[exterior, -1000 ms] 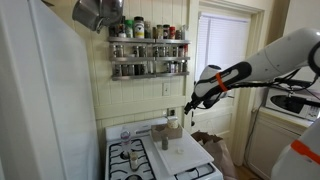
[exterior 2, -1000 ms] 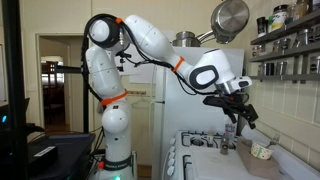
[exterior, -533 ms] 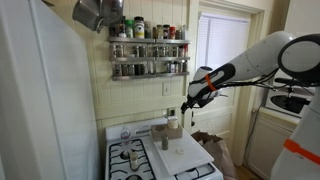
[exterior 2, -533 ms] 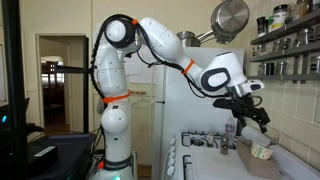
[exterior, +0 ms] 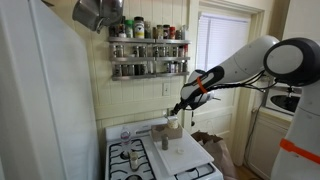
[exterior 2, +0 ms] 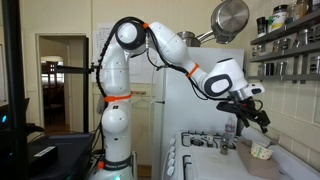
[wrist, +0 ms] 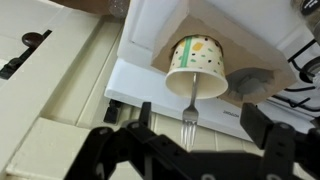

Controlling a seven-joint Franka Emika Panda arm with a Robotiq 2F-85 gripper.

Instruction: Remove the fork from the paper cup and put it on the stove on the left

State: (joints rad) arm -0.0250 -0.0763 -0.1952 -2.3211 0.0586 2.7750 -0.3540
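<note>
The robot's gripper should close on the tined end (exterior: 173,114) (wrist: 189,124) of the fork, where it pokes up out of the paper cup.
The paper cup (wrist: 198,66), pale with small coloured dots, stands in a brown cardboard holder on the flat white middle panel of the stove (wrist: 150,40). The metal fork (wrist: 190,103) sticks out of the cup, tines toward the camera. My gripper (wrist: 197,113) is open, with a dark finger on each side of the fork's tines and not touching them. In both exterior views the gripper (exterior: 178,109) (exterior 2: 262,118) hangs just above the cup (exterior: 173,130) (exterior 2: 262,151) on the stove (exterior: 135,155) (exterior 2: 200,142).
A small brownish-grey object (wrist: 250,82) lies beside the cup. Black burner grates (wrist: 305,62) flank the panel. A spice rack (exterior: 148,55) and a hanging pot (exterior 2: 230,18) are on the wall above. A white fridge (exterior: 40,100) stands beside the stove.
The arm has swung in over the stove. The gripper has come closer to the cup and now sits just above it.
</note>
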